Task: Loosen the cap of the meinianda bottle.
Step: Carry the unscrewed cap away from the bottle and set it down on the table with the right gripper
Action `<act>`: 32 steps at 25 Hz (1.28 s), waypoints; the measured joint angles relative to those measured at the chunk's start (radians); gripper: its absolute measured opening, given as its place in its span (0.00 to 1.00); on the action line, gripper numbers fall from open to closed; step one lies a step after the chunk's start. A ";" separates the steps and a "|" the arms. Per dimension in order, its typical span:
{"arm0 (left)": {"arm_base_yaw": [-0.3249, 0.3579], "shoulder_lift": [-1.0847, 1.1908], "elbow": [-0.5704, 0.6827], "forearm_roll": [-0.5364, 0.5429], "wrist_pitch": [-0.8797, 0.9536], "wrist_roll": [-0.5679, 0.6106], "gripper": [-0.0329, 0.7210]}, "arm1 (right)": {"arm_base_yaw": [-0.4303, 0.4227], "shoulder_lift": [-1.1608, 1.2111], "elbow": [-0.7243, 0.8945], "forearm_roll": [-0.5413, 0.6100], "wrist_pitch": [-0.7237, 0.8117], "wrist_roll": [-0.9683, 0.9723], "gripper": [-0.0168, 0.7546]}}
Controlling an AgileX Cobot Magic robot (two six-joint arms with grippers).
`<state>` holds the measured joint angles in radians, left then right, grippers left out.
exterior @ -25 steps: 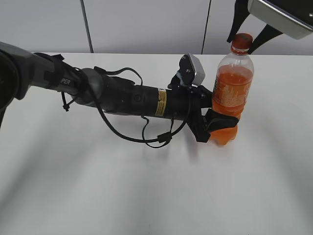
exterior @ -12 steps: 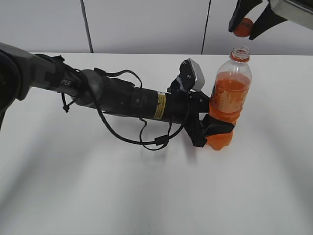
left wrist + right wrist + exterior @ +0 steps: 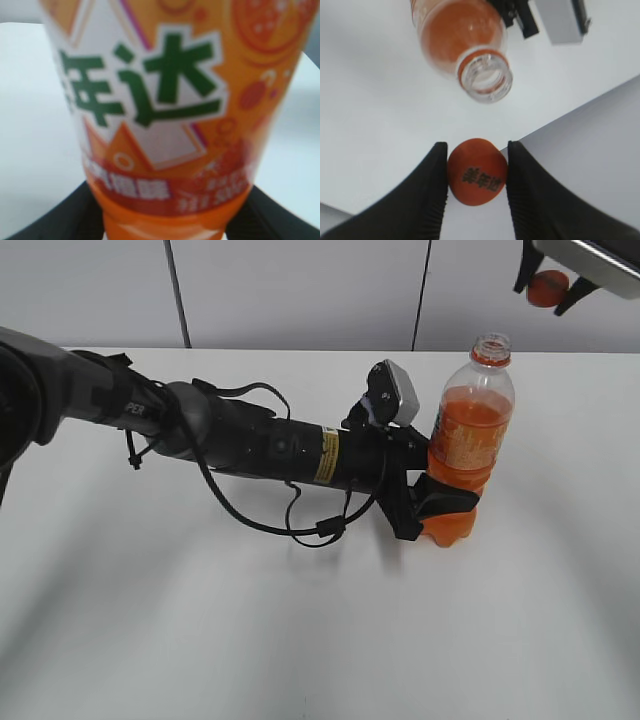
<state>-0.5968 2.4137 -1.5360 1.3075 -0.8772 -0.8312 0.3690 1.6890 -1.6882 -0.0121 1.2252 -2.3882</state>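
Next, the right gripper releases the orange cap on the bare white table (image 3: 567, 490) beside the meinianda bottle, opposite my left gripper.
The meinianda bottle (image 3: 468, 445) is held upright just above the white table, with orange drink, an orange label and an open mouth (image 3: 485, 78). My left gripper (image 3: 437, 502) is shut on its waisted lower body; its black fingers flank the bottle (image 3: 170, 125) in the left wrist view. My right gripper (image 3: 548, 287) is up at the top right of the exterior view, above and right of the bottle mouth. It is shut on the small orange cap (image 3: 477, 171), which is off the bottle and shows dark print on top.
The white table (image 3: 300, 630) spreads around the bottle, with a grey panelled wall behind. My left arm (image 3: 260, 445) lies low across the table from the left, with loose black cables beside it.
The cap was on the bottle a second ago. My right gripper has lifted it off and carried it up and to the right. The left gripper and bottle shifted slightly.
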 joint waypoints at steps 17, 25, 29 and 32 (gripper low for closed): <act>0.001 0.000 0.000 -0.009 0.000 0.000 0.58 | -0.150 0.033 0.039 -0.030 -0.055 1.903 0.37; 0.001 0.000 0.002 -0.043 0.002 0.000 0.58 | -0.371 0.033 0.279 0.030 -0.350 2.144 0.37; 0.001 0.002 0.004 -0.091 0.016 0.012 0.58 | -0.429 0.034 0.438 0.069 -0.542 2.154 0.37; 0.001 0.002 0.005 -0.101 0.026 0.049 0.58 | -0.430 0.042 0.531 0.074 -0.663 2.151 0.37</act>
<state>-0.5959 2.4161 -1.5311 1.2064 -0.8511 -0.7825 -0.0606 1.7306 -1.1568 0.0616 0.5618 -0.2367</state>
